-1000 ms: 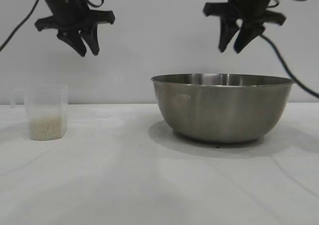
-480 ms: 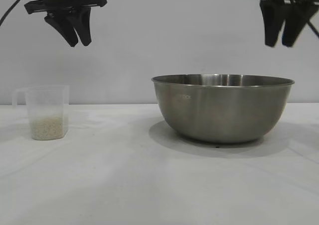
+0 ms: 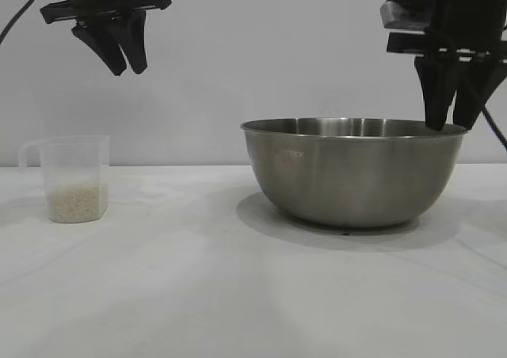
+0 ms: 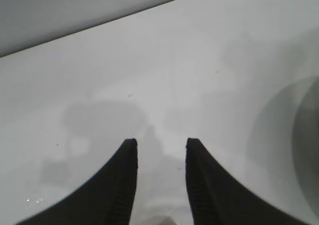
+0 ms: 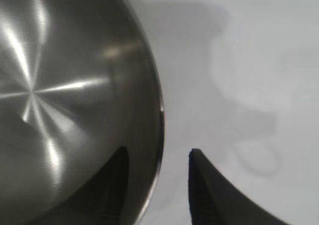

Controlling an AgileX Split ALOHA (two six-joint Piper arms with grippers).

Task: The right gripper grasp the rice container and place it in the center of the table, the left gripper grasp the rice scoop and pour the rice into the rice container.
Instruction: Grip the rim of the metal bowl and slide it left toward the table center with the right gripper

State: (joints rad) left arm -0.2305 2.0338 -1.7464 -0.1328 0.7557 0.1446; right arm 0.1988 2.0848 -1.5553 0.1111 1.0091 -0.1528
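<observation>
I should next lower my left gripper to the clear rice scoop and close it on the scoop's handle [image 3: 23, 155], because that keeps the scoop's opening free for pouring.
The steel bowl [image 3: 353, 172] stands on the white table [image 3: 158, 279], right of centre. My right gripper [image 3: 450, 125] is open and hangs at the bowl's right rim. In the right wrist view [image 5: 157, 154] one finger is over the bowl's inside and one outside, with the rim [image 5: 160, 120] between them. The clear rice scoop [image 3: 73, 177] with rice [image 3: 75, 203] in its bottom stands at the left. My left gripper [image 3: 127, 70] is open and empty, high above the scoop and a little to its right. It also shows in the left wrist view [image 4: 158, 142].
A plain grey wall stands behind the table. Black cables trail from both arms at the upper corners. The bowl's edge shows faintly in the left wrist view [image 4: 309, 150].
My right gripper has swung right and come down to the bowl's right rim. My left gripper rose and moved slightly left, then held still.
</observation>
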